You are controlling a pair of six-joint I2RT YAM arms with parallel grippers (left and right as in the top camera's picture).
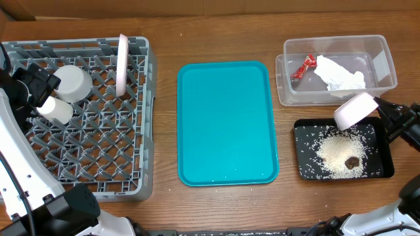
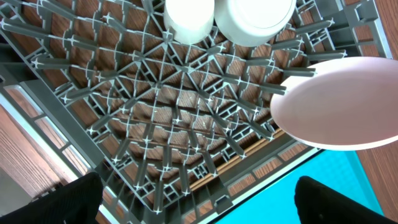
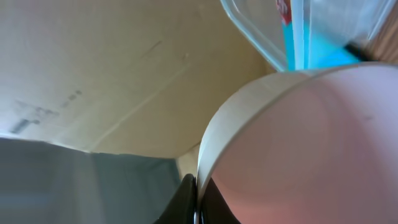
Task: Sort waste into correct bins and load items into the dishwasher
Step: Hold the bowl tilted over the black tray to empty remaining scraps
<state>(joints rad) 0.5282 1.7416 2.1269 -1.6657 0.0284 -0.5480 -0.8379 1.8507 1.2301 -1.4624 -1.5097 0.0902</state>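
My right gripper is to set down the small white bowl. It will let go of it near the middle of the teal tray [image 1: 208, 132], toward the grey dish rack. The bowl now hangs tilted above the black tray.
My right gripper [image 1: 375, 110] is shut on the rim of a small white bowl [image 1: 354, 109], which hangs tilted above the black tray [image 1: 303, 131]. Rice grains [image 1: 336, 151] and a brown scrap [image 1: 353, 161] lie in that tray. In the right wrist view both fingers [image 3: 186, 202] pinch the bowl's [image 3: 298, 143] rim. The clear tub [image 1: 387, 59] holds the red wrapper [image 1: 303, 67] and the white napkin [image 1: 340, 76]. The grey dish rack [image 1: 148, 118] holds a bowl [image 1: 72, 82], a cup [image 1: 56, 110] and an upright plate [image 1: 123, 65]. My left gripper [image 1: 41, 84] hangs open and empty over the rack's left side.
The teal tray [image 1: 226, 121] lies between the rack and the bins. In the left wrist view the cup [image 2: 189, 18], bowl [image 2: 255, 18] and plate [image 2: 342, 102] stand above the lattice floor [image 2: 161, 118]. A cardboard wall stands behind the tub [image 3: 261, 37].
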